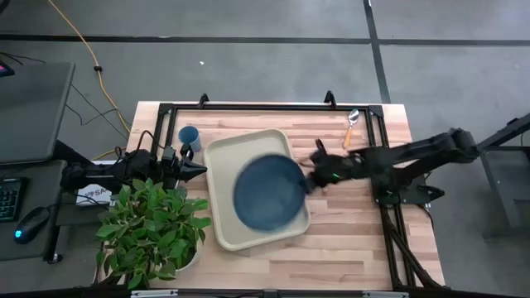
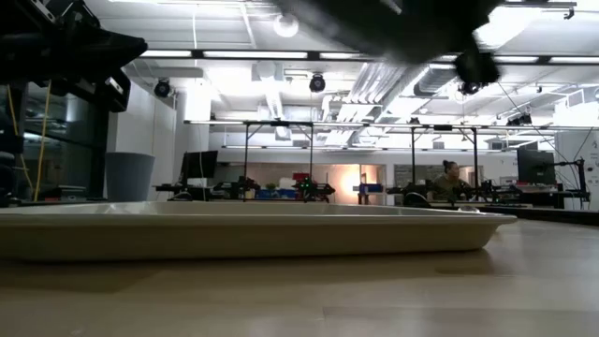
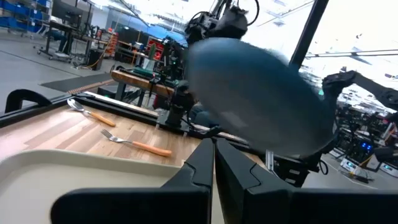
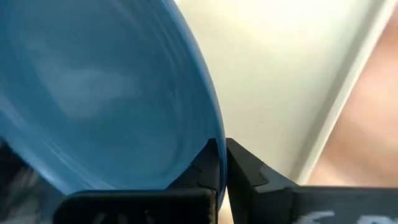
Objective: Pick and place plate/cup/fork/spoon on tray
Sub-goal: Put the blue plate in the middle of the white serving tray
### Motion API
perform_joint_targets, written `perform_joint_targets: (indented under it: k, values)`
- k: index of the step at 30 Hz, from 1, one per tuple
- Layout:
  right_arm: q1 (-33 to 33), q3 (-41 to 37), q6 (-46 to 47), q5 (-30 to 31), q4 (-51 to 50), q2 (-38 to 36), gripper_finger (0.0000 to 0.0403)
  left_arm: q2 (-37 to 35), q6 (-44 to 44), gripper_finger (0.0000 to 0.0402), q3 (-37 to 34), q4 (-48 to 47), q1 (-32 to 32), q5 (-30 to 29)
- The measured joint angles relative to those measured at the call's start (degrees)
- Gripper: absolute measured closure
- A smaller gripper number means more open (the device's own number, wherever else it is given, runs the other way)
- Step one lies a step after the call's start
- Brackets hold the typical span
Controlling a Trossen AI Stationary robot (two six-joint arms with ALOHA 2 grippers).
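Note:
The plate, which hangs tilted above the tray now, will be let go by my right gripper flat on the beige tray, just off its middle (image 1: 250, 184) toward the light-blue cup.
The dark slate-blue plate (image 1: 269, 192) hangs tilted above the beige tray (image 1: 222, 157), held by my right gripper (image 1: 308, 178). It also shows in the left wrist view (image 3: 255, 99) and the right wrist view (image 4: 106, 93). The tray lies flat on the table (image 2: 253, 229). My left gripper (image 1: 199, 170) is shut and empty at the tray's left edge. The light-blue cup (image 1: 189, 135) stands behind it. The spoon (image 1: 353, 124) and the fork (image 3: 137, 144) lie on the table right of the tray. My right arm hides the fork in the high view. My right gripper pinches the plate's rim (image 4: 208, 140) on the side toward the table's right, between its two fingers. The fingers come from the table's right. The plate is lifted clear of the tray and tilted, reaching out past the fingertips over the tray.
A potted plant (image 1: 153, 228) stands at the table's near left corner, close to the tray. A black frame (image 1: 273, 106) runs along the table's far edge and right side. Bare wood lies near the front edge.

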Motion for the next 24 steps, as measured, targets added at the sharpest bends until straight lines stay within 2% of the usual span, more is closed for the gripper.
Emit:
perform_joint_targets:
  k: [4, 6, 11, 16, 24]
  values:
    - [-6.2, 5.7, -1.4, 4.9, 1.6, 8.9, 0.0403, 0.0, 0.0, 0.0401, 0.0, 0.0, 0.0, 0.0]
    - [-8.4, 8.7, -1.1, 5.4, 1.8, 13.5, 0.0403, 0.0, 0.0, 0.0401, 0.0, 0.0, 0.0, 0.0]
    - [-12.4, 14.7, -2.5, -0.3, -3.1, 24.8, 0.0403, 0.0, 0.0, 0.0401, 0.0, 0.0, 0.0, 0.0]
    - [-15.2, 15.0, -5.8, -12.6, -1.2, 33.2, 0.0403, 0.0, 0.0, 0.0401, 0.0, 0.0, 0.0, 0.0]
    - [-15.3, 15.2, -2.4, -14.4, 0.1, 36.0, 0.0403, 0.0, 0.0, 0.0401, 0.0, 0.0, 0.0, 0.0]
